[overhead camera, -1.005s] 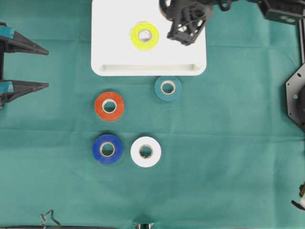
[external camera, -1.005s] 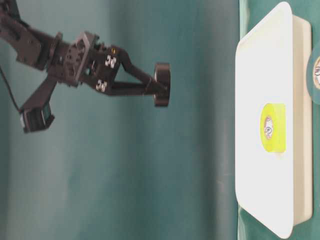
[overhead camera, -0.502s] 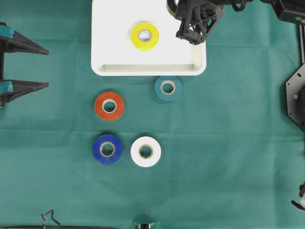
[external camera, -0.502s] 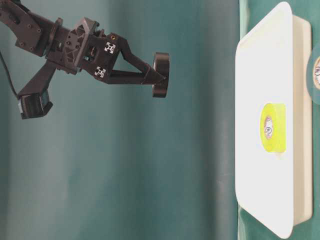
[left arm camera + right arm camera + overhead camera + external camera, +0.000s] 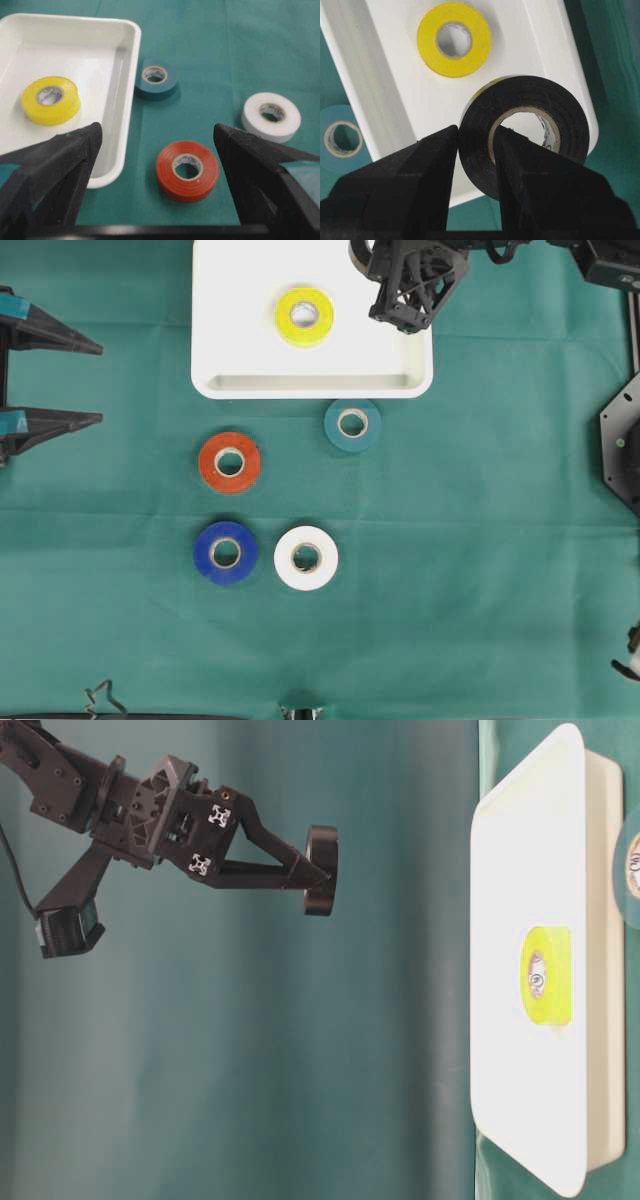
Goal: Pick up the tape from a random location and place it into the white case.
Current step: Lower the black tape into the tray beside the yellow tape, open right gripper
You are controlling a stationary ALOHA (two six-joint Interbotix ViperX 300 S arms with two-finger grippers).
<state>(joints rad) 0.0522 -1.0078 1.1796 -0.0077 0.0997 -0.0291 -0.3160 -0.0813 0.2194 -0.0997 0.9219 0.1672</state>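
Next, I let go of the black tape roll, which hangs well above the case now, with my right gripper on the bottom of the white case, beside the yellow tape roll (image 5: pixel 371 310) (image 5: pixel 489 115).
My right gripper (image 5: pixel 476 137) is shut on a black tape roll (image 5: pixel 530 92), one finger outside its wall and one through its hole. It hangs well above the right part of the white case (image 5: pixel 230 385), as the table-level view shows with the black tape (image 5: pixel 322 870) far from the case (image 5: pixel 530 820). A yellow tape roll (image 5: pixel 304 315) lies flat inside the case. From overhead the right gripper (image 5: pixel 405 318) covers the case's back right corner. My left gripper (image 5: pixel 98 383) stands open at the left edge with nothing between its fingers.
On the green cloth lie a teal roll (image 5: pixel 352 425) just in front of the case, a red roll (image 5: pixel 229 462), a blue roll (image 5: pixel 225 552) and a white roll (image 5: pixel 306 557). The red roll (image 5: pixel 187 170) lies ahead of the left gripper (image 5: pixel 157 132).
The right gripper with the black tape shifted slightly toward the case's back right corner, then held still. The left arm and the rolls have not moved.
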